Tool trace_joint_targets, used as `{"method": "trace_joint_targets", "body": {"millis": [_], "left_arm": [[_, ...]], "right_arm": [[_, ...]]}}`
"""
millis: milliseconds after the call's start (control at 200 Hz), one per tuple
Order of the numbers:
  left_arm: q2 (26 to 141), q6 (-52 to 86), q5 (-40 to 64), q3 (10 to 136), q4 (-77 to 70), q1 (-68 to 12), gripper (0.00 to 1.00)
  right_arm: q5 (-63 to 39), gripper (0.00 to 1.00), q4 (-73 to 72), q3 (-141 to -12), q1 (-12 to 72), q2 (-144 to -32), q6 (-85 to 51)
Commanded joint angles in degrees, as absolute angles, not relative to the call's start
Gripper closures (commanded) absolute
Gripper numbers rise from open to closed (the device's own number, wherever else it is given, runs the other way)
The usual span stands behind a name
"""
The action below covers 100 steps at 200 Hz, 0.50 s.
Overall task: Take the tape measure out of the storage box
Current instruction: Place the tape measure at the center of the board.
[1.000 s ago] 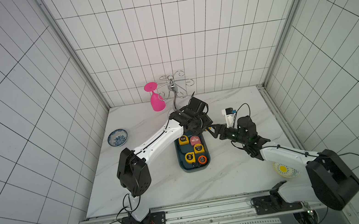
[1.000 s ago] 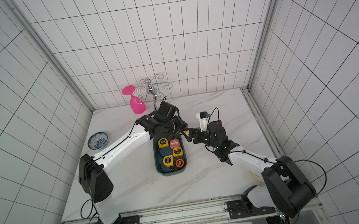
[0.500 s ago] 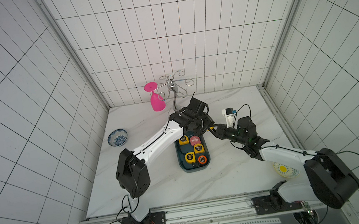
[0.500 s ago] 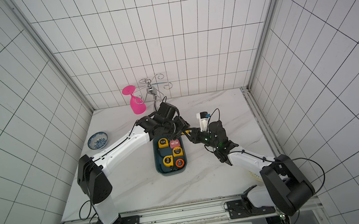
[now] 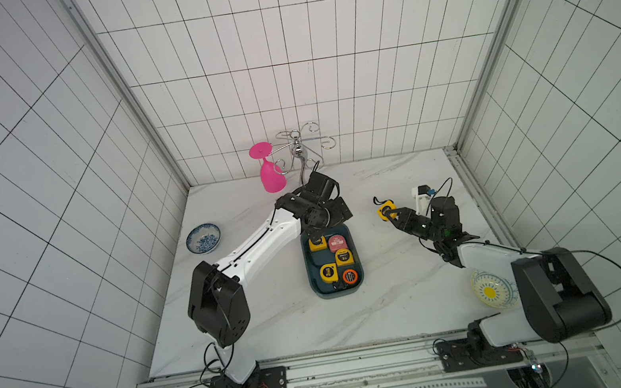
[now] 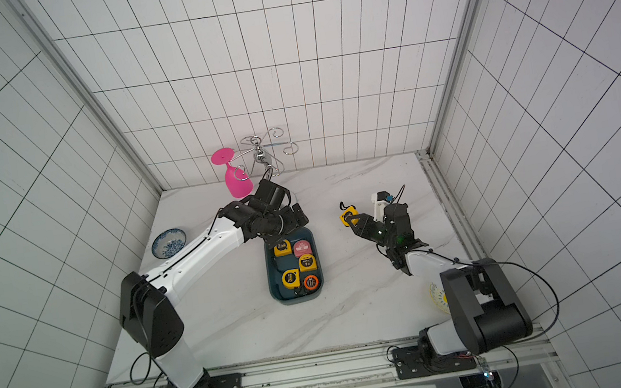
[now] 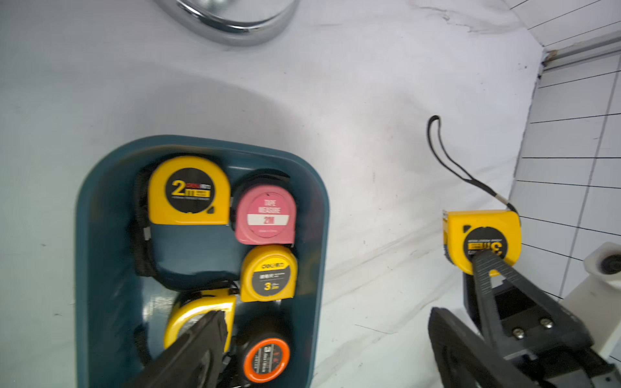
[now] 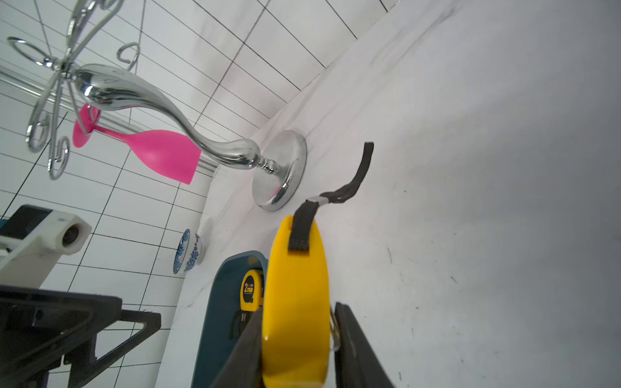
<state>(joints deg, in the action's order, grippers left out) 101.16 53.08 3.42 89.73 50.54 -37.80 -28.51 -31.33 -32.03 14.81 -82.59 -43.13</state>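
Note:
My right gripper has the yellow tape measure, held off the table beside the box. It will release it on the bare table (image 5: 397, 229) between the storage box and my right arm.
The dark teal storage box (image 5: 336, 292) (image 6: 297, 298) (image 7: 100, 268) (image 8: 218, 302) lies mid-table and holds several tape measures: yellow ones, a pink one (image 7: 265, 215) and an orange-ringed one (image 7: 265, 357). My right gripper (image 5: 389, 214) (image 6: 352, 220) (image 8: 297, 322) is shut on a yellow tape measure (image 5: 385, 209) (image 6: 347, 215) (image 7: 484, 235) (image 8: 295, 302), held off the table to the right of the box with its black strap trailing. My left gripper (image 5: 330, 227) (image 6: 293, 232) (image 7: 324, 336) hovers above the box's far end, open wide, with nothing between its fingers.
A chrome glass rack (image 5: 298, 151) stands at the back wall with a pink glass (image 5: 270, 172) hanging from it. A blue-patterned bowl (image 5: 203, 239) sits at the left. A yellow-patterned bowl (image 5: 490, 291) lies by the right arm's base.
The left gripper has opened and let go of the yellow tape measure. The right gripper has shut on it and carried it a little to the right, away from the left gripper.

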Motion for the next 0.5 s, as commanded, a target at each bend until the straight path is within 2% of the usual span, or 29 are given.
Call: {"method": "trace_joint_targets", "body": {"millis": [0, 300, 495], "left_arm": [[98.17, 48.46, 0.82, 86.30, 52.69, -36.90, 0.03], [96.11, 47.55, 0.53, 82.53, 51.82, -35.77, 0.02], [96.26, 46.64, 0.37, 82.44, 51.80, -35.50, 0.03]], "right_arm": [[-31.94, 0.82, -29.38, -34.34, 12.15, -85.71, -44.24], [-33.33, 0.82, -25.26, -36.91, 7.71, -92.84, -44.33], [-33.57, 0.77, -18.98, -39.32, 6.62, -94.63, -42.22]]}}
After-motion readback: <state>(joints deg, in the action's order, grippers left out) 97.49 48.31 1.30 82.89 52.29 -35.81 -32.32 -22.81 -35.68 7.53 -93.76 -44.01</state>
